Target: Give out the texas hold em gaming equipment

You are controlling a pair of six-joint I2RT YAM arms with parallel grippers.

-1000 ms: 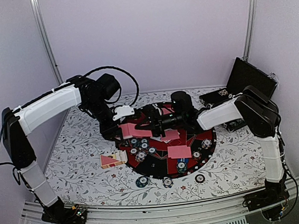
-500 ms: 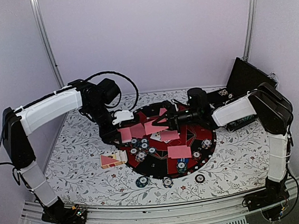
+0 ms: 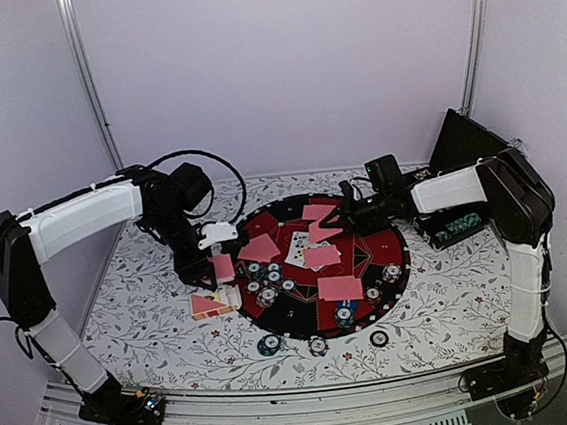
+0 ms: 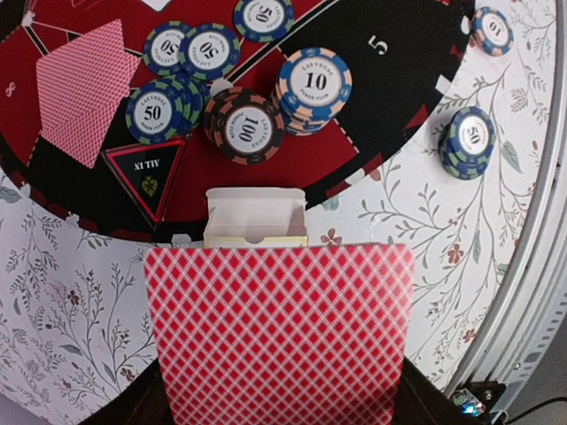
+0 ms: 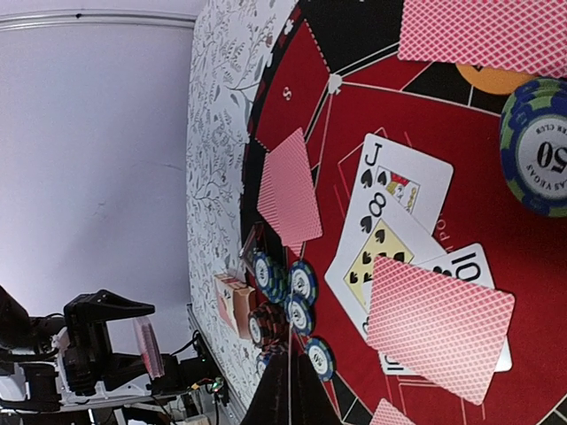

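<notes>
I should let go of the red-checked playing cards with my left gripper, setting them on the flowered cloth (image 3: pixel 168 271) (image 4: pixel 66 409) between the card box and the side.
My left gripper (image 3: pixel 215 268) holds a stack of red-checked playing cards above the open card box (image 4: pixel 255 217) at the mat's left edge. My right gripper (image 3: pixel 343 217) is shut over the mat's far right part, and a thin card edge (image 5: pixel 290 376) shows between its fingers; that card (image 3: pixel 324 232) hangs pink beside it. Several face-down cards lie on the mat, such as one (image 3: pixel 340 287) at the front. Face-up spade cards (image 5: pixel 390 204) lie in the middle. Poker chip stacks (image 4: pixel 314 84) stand on the mat's left part.
The round red-and-black mat (image 3: pixel 294 317) fills the table's middle. The card box (image 3: pixel 212 303) lies just left of it. Three loose chips (image 3: pixel 318 346) sit on the cloth in front of the mat. The black hinged case (image 3: pixel 468 144) stands open at the back right.
My right gripper has pulled back to the right from my left gripper, carrying a card. My left gripper has moved left and nearer with its stack of cards, to above the card box.
</notes>
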